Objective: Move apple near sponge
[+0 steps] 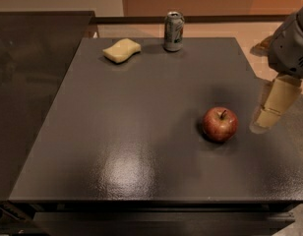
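Next, I grip the red apple's sides (226, 127) below its short dark stem, to bring it near the sponge.
A round red apple (220, 124) with a short dark stem sits on the dark table (141, 132), right of centre and toward the front. A pale yellow sponge (122, 50) lies at the table's far left corner, far from the apple. My gripper (270, 107), tan below a grey wrist, hangs at the right edge of the view. It is just right of the apple, not touching it, and holds nothing.
A silver soda can (174, 31) stands upright at the table's far edge, right of the sponge. A dark glass-like surface (28, 82) adjoins the table on the left. The table's right edge runs just under the gripper.
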`<state>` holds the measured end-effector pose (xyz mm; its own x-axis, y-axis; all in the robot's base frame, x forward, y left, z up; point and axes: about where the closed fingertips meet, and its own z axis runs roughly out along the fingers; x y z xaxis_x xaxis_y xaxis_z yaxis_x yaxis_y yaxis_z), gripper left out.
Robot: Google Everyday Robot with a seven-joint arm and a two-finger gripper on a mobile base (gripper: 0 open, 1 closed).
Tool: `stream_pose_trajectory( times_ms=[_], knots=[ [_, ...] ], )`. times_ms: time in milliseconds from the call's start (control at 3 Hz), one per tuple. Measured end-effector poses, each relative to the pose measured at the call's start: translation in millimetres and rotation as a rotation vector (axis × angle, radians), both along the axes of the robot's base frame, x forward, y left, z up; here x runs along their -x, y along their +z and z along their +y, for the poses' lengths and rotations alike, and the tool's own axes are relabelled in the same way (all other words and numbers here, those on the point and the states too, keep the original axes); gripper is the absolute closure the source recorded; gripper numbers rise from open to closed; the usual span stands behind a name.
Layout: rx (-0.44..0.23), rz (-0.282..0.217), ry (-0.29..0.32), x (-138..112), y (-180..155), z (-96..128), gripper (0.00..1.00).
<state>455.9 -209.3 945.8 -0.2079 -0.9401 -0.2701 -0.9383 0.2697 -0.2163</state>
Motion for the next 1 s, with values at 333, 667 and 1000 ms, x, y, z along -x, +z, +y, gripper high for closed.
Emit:
stream_pose_trajectory(
  times_ms=[333,667,1000],
  knots=[
    [-0.039,0.021,0.02,-6,-22,10,0.0],
    [-0.067,0.045,0.035,-3,-40,18,0.0],
    [-0.107,0.056,0.059,3,-53,28,0.0]
  ],
)
